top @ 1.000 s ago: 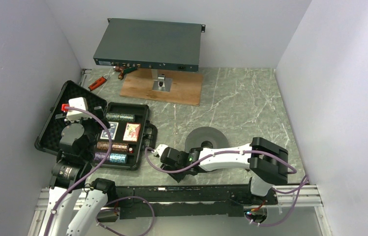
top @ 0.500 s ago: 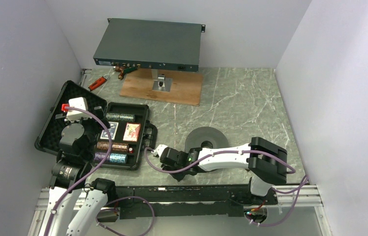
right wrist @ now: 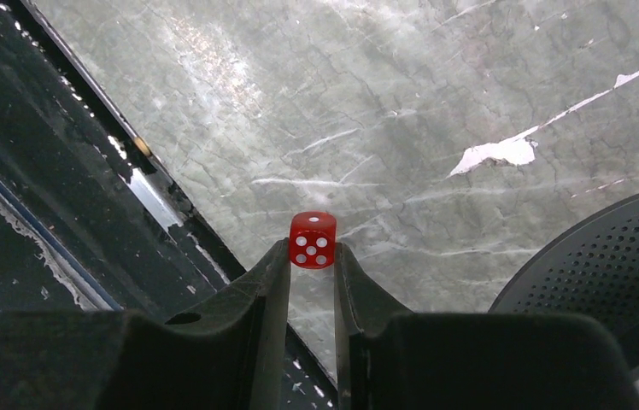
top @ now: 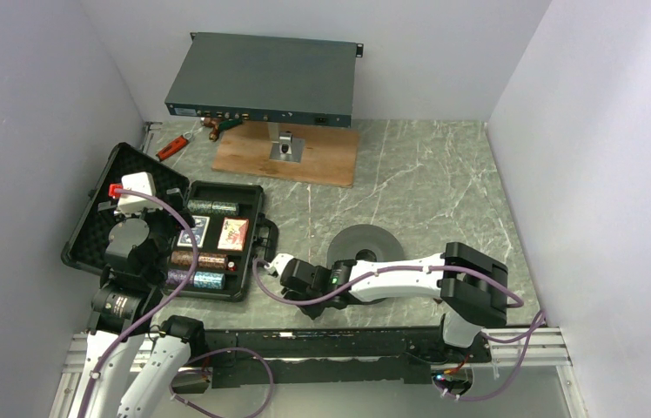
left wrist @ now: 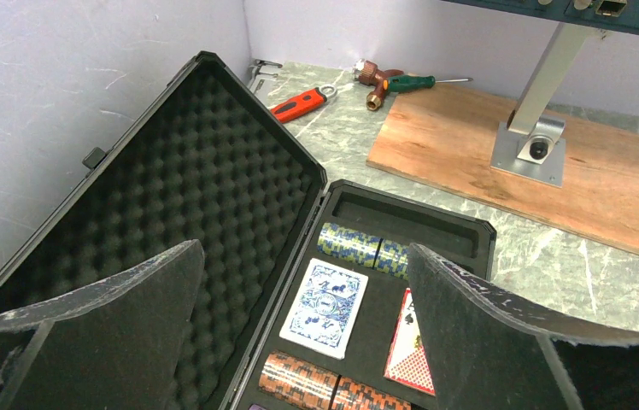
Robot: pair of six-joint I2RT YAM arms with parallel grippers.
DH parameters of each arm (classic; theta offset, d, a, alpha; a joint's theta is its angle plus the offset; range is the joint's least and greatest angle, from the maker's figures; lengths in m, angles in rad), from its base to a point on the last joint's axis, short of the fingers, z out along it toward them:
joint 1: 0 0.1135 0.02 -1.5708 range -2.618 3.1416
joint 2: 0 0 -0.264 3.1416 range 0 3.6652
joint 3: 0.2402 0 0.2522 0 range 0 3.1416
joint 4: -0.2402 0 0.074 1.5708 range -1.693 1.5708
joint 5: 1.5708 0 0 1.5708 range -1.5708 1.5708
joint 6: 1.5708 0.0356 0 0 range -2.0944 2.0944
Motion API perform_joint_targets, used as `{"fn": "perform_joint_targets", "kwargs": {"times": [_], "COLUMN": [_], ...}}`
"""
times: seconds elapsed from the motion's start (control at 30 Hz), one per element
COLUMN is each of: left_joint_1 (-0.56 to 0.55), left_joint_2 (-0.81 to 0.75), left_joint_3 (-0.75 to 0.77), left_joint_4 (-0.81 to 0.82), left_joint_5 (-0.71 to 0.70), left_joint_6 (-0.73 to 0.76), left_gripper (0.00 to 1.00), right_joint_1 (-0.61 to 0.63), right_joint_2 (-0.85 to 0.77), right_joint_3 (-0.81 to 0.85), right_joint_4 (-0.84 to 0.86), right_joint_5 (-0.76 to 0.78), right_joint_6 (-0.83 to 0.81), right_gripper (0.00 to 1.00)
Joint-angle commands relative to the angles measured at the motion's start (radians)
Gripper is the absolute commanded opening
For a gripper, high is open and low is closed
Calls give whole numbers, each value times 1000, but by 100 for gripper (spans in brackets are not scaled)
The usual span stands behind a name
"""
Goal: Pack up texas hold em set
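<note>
The robot's right gripper should release the red die in the gap at the end of the blue chip stack (top: pixel 231 284). The die is still held above the marble table.
The black briefcase (top: pixel 254 196) lies open at the left, its foam-lined lid (left wrist: pixel 196 171) leaning back. Inside lie chip stacks (left wrist: pixel 359 243), a blue-backed card deck (left wrist: pixel 326 305) and a red deck box (left wrist: pixel 410 359). My left gripper (left wrist: pixel 303 342) is open and empty, hovering above the case's tray; in the top view it sits over the lid's near part (top: pixel 135 248). My right gripper (right wrist: pixel 313 256) is shut on a small red die (right wrist: pixel 313 240), held above the marble table just right of the case's near corner (top: pixel 277 264). The yellow disc is out of view.
A thick dark grey foam ring (top: pixel 365 244) lies by the right arm. A flat grey rack-mount box (top: pixel 265 78) stands on a post over a wooden board (top: pixel 322 161) at the back. An orange-handled tool (left wrist: pixel 303 101) and a green screwdriver (left wrist: pixel 414 82) lie behind the case.
My right gripper has shifted slightly left toward the case with the die. The left arm has not moved.
</note>
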State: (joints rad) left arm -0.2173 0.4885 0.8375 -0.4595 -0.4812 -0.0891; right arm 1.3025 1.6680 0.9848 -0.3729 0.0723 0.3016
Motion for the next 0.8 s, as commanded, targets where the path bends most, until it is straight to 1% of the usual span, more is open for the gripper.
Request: {"fn": "perform_joint_targets", "kwargs": {"times": [0.0,0.5,0.77], "left_joint_1": [4,4,4], "left_joint_2": [5,0,-8], "left_joint_3": [4,5,5], "left_joint_4": [39,38,34], "left_joint_5": [15,15,10], "left_joint_6": [17,15,14], "left_gripper": [95,95,95], "right_joint_1": [4,4,1], "right_joint_2": [-46,-77,-51], "right_joint_3": [44,95,197], "right_joint_4": [-2,-7,12], "right_joint_5": [9,22,10], "right_joint_6": [-10,5,-15], "right_gripper": [16,10,8]}}
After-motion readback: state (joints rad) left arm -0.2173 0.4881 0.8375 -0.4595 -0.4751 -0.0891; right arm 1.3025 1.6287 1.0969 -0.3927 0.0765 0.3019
